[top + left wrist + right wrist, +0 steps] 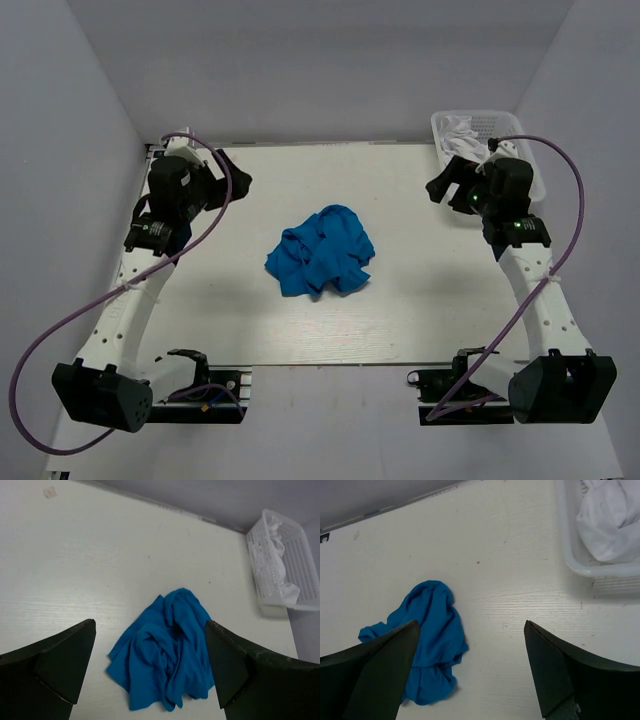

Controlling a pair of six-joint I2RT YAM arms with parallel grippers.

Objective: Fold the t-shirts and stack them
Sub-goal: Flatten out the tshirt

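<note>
The jutting edge (371, 248) (465, 647) of the blue t-shirt, on the side of the pile toward my right arm, is going to be gripped by my right gripper.
A bright blue t-shirt (320, 252) lies crumpled in a heap in the middle of the table. It also shows in the left wrist view (165, 650) and in the right wrist view (432, 640). My left gripper (238, 180) hangs above the back left of the table, open and empty, well left of the shirt. In its own view the left gripper (150, 625) frames the heap from a distance. My right gripper (442, 182) is raised at the back right, open and empty, with bare table under the right gripper (470, 623). Neither touches the cloth.
A white plastic lattice basket (520, 135) stands at the table's back right corner, close behind the right arm, with crumpled white cloth (612, 520) inside. The same basket (300, 565) shows in the left wrist view. Grey walls close in the table on three sides.
</note>
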